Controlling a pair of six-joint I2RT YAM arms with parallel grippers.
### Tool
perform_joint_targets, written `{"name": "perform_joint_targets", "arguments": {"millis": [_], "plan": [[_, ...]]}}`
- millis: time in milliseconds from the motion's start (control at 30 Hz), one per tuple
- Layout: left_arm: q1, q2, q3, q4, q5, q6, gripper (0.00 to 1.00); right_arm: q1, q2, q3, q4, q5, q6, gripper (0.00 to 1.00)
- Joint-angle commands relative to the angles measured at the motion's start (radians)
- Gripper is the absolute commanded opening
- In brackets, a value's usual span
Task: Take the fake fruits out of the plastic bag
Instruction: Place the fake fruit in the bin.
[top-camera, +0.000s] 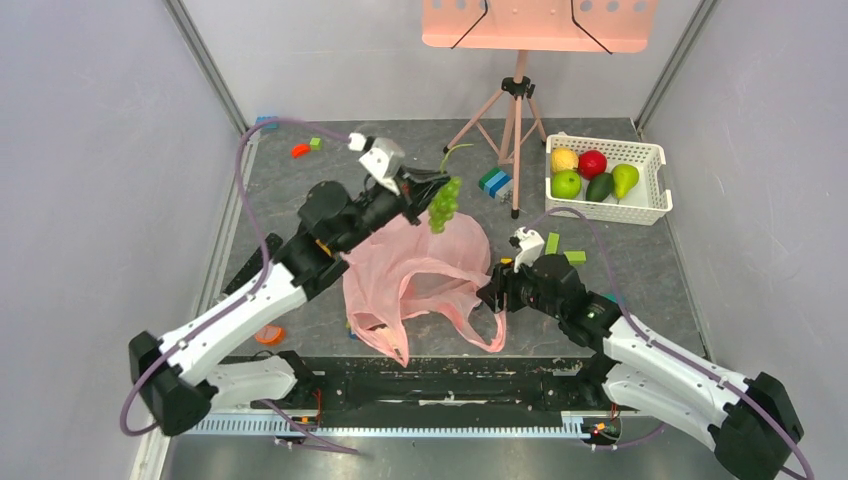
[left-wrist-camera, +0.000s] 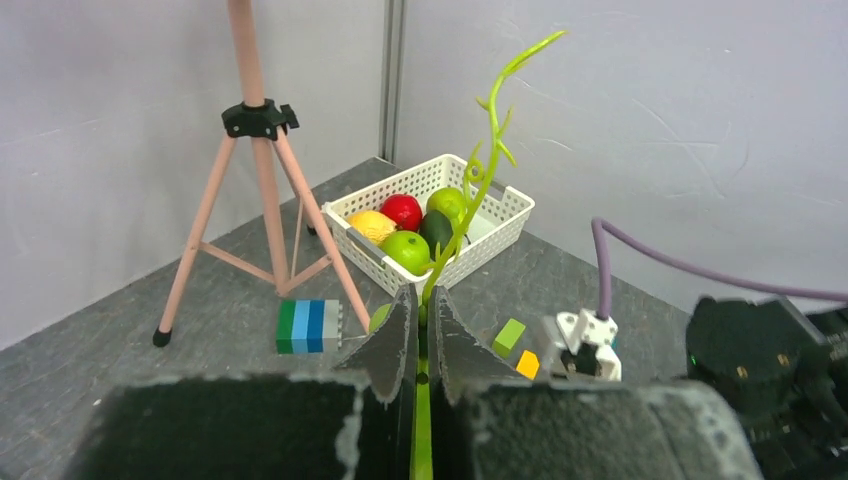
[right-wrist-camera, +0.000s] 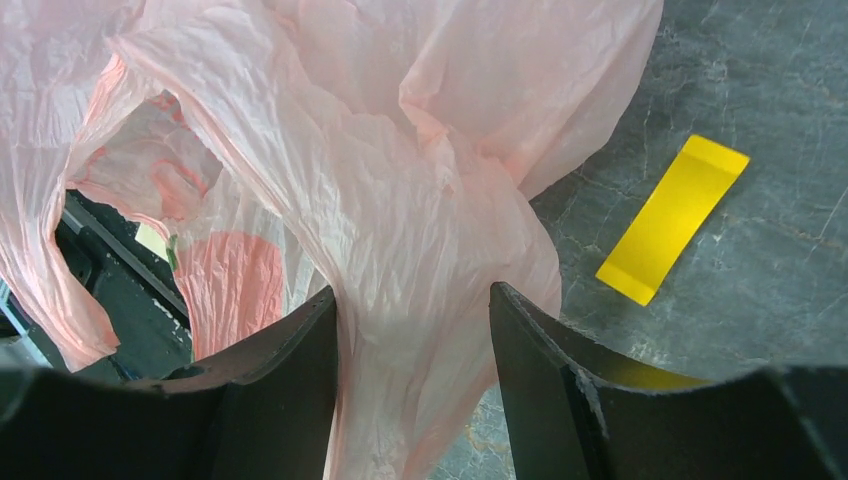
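Observation:
The robot's left gripper will release the green grapes, now hanging above the pink bag's far edge, in the white basket (top-camera: 598, 192) (left-wrist-camera: 444, 254), against the near side of the avocado.
A bunch of green grapes (top-camera: 443, 203) hangs above the far edge of the pink plastic bag (top-camera: 415, 270). My left gripper (top-camera: 425, 185) is shut on its thin green stem (left-wrist-camera: 490, 150), which sticks up between the closed fingers (left-wrist-camera: 400, 335). My right gripper (top-camera: 497, 285) stands open at the bag's right side, with a fold of the bag (right-wrist-camera: 350, 150) lying loosely between its fingers (right-wrist-camera: 290, 370). The bag's mouth gapes toward the near edge. A lemon (top-camera: 564, 159), red apple (top-camera: 592, 163), green apple (top-camera: 566, 184), avocado (top-camera: 599, 187) and pear (top-camera: 624, 180) lie in the white basket (top-camera: 655, 180).
A pink tripod (top-camera: 515, 110) stands at the back, left of the basket (left-wrist-camera: 500, 225). Loose blocks lie about: a blue-green one (top-camera: 494, 182), green ones (top-camera: 552, 243), a red one (top-camera: 300, 150), a yellow one (right-wrist-camera: 673, 219). An orange disc (top-camera: 268, 335) sits near left.

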Motion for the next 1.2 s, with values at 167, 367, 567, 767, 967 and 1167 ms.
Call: {"name": "perform_joint_targets", "arguments": {"millis": [167,367,567,767,967,1167], "plan": [[-0.079,0.311,0.322,-0.027,-0.034,-0.004,0.02,0.001,-0.101,-0.120,0.146,-0.007,0.111,0.57],[-0.082,0.534,0.539,0.000,0.045,-0.017,0.02,0.001,-0.167,-0.172,0.144,-0.013,0.147,0.57],[-0.082,0.758,0.765,0.020,0.079,0.011,0.02,0.002,-0.227,-0.203,0.111,0.011,0.165,0.57],[-0.081,0.965,1.001,0.045,0.118,0.063,0.02,0.002,-0.271,-0.257,0.111,0.012,0.185,0.58],[-0.081,1.180,1.244,0.097,0.190,0.062,0.02,0.001,-0.312,-0.347,0.147,0.013,0.226,0.58],[-0.082,1.412,1.437,0.286,0.201,0.002,0.02,0.002,-0.347,-0.411,0.166,0.006,0.257,0.58]]}}
